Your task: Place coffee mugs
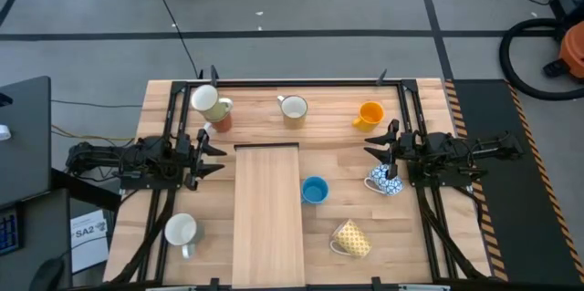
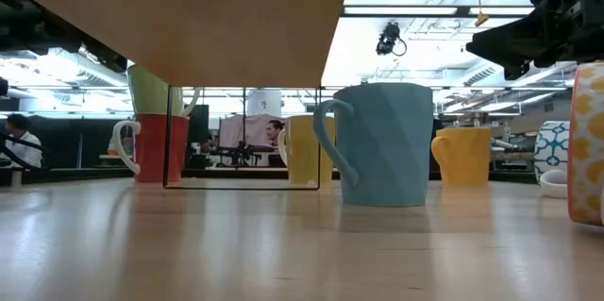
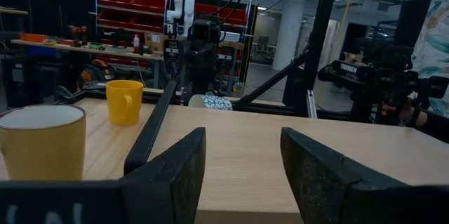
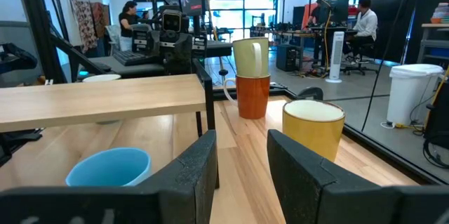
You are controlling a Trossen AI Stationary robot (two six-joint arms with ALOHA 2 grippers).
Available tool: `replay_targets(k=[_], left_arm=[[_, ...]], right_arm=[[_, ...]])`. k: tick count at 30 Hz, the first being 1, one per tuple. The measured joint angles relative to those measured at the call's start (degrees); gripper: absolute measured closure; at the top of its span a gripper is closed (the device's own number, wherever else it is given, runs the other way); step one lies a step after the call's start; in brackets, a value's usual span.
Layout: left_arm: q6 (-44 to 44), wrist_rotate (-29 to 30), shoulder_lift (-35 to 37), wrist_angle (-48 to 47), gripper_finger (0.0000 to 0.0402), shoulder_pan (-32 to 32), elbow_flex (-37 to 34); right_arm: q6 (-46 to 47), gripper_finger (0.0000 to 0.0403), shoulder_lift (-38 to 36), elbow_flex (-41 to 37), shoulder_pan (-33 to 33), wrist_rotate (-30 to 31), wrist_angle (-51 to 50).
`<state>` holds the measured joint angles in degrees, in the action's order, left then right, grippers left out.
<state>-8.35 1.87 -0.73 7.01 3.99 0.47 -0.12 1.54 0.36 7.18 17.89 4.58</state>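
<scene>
The robot's left gripper will next go to the pale green mug stacked in the red mug and close on the pale green mug's rim (image 1: pixel 213 107) beside its handle.
Several mugs stand apart on the wooden table. A pale green mug is stacked in a red mug (image 1: pixel 213 107) at the far left, with a mustard-yellow mug (image 1: pixel 293 109) and an orange mug (image 1: pixel 370 115) along the far side. A bright blue mug (image 1: pixel 314 190) stands by the shelf. The blue-and-white patterned mug (image 1: pixel 385 181) sits under the right arm. The yellow patterned mug (image 1: pixel 351 238) lies on its side, and a white mug (image 1: pixel 181 232) is at the near left. My left gripper (image 1: pixel 210 155) and right gripper (image 1: pixel 374 152) hover open, facing each other across the shelf, touching nothing.
A raised wooden shelf (image 1: pixel 267 213) runs from the table's middle to its near edge, and the low view looks beneath it (image 2: pixel 236 18). Black frame rails (image 1: pixel 408 113) border both sides. Bare tabletop lies between the far mugs and the shelf. People sit in the room beyond.
</scene>
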Motion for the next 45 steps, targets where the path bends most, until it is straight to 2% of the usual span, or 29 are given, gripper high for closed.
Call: replay_targets(k=[8,13,25,34,40,45], left_arm=[[-0.01,7.22,0.0,0.0,0.013,0.0,0.0],[-0.01,9.7,0.0,0.0,0.0088,0.0,-0.01],[-4.66,9.72,0.0,0.59,0.0086,0.0,0.0],[-7.91,12.25,0.02,10.95,0.0086,-0.02,0.36],[-7.86,16.6,-3.22,9.27,0.0086,-0.02,6.36],[-10.0,22.85,-9.12,-0.4,0.0086,-0.07,15.52]], right_arm=[[0.0,0.027,0.0,0.02,0.0,0.02,0.01],[0.0,0.027,0.01,0.01,0.01,0.0,0.01],[0.01,0.027,0.0,0.0,0.0,0.01,0.01],[0.01,0.027,0.0,0.0,0.0,0.02,0.02],[0.0,0.027,0.0,0.02,0.0,0.02,0.02],[0.02,0.027,0.0,0.0,0.02,0.02,0.01]])
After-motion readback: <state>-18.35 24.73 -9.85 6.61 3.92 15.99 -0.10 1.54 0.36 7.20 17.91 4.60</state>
